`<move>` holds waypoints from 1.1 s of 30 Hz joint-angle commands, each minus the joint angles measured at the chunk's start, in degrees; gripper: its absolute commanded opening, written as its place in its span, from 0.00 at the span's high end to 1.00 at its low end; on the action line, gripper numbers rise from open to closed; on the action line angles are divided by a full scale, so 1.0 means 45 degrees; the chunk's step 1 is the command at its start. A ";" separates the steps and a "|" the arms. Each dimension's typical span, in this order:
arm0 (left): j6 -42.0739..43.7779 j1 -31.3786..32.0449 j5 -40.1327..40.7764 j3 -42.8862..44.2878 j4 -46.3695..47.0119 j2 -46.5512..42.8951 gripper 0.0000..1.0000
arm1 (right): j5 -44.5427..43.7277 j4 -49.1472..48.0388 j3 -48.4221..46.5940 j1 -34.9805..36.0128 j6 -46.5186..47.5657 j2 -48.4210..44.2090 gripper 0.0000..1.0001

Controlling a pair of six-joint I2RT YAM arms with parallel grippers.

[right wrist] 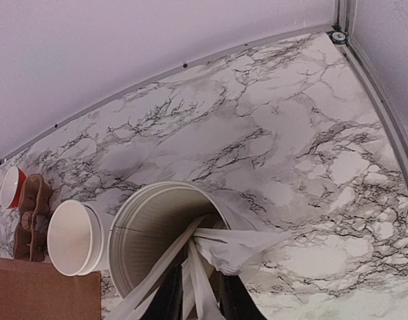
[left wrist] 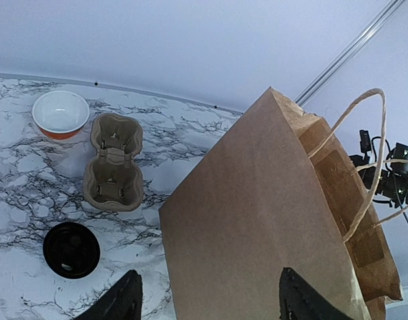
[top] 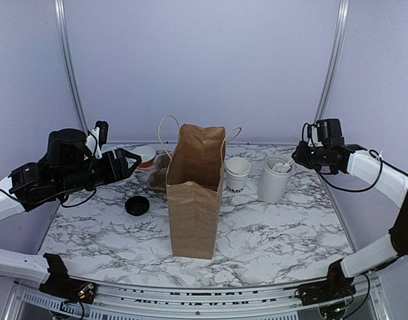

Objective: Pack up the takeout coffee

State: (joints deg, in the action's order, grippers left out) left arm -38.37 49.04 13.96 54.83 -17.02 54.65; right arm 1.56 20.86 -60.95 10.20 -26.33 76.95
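Observation:
The paper-wrapped utensils cross at the ends of the right gripper's fingers, so the robot should move the open fingers back over the tub and pinch a single utensil (right wrist: pixel 202 283) before lifting.
The takeout coffee is a small white paper cup (top: pixel 237 175) with black lettering, standing right of the brown paper bag (top: pixel 194 200); it also shows in the right wrist view as the cup (right wrist: pixel 72 237). Its round black lid (top: pixel 137 206) lies left of the bag, seen as the lid (left wrist: pixel 71 250) from the left wrist. My left gripper (top: pixel 131 162) hovers open left of the bag, nothing between the jaws of this gripper (left wrist: pixel 207 277). My right gripper (right wrist: pixel 203 293) is over the tall white tub (right wrist: pixel 157 227), shut on a paper-wrapped utensil (right wrist: pixel 194 273).
A cardboard cup carrier (left wrist: pixel 114 162) and a red bowl (left wrist: pixel 61 113) sit behind the lid near the back wall. The bag's twine handles (left wrist: pixel 364 167) stand up at its open top. The tub (top: pixel 274 179) stands right of the cup.

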 commanded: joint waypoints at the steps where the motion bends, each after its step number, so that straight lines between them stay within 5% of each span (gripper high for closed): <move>1: -0.0014 -0.0057 -0.0053 -0.0148 0.0212 -0.0075 0.30 | 0.0281 0.0237 -0.0519 0.0220 -0.0016 -0.0374 0.79; 33: -0.0053 -0.0077 -0.0150 -0.0270 0.0302 -0.0133 0.30 | 0.0720 0.0673 -0.1099 0.0761 -0.0083 0.0076 0.76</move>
State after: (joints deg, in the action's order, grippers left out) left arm -38.39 49.01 13.85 54.15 -16.97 54.63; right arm 5.06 24.67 -66.63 12.91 -26.74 76.47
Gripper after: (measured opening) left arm 0.701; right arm 0.239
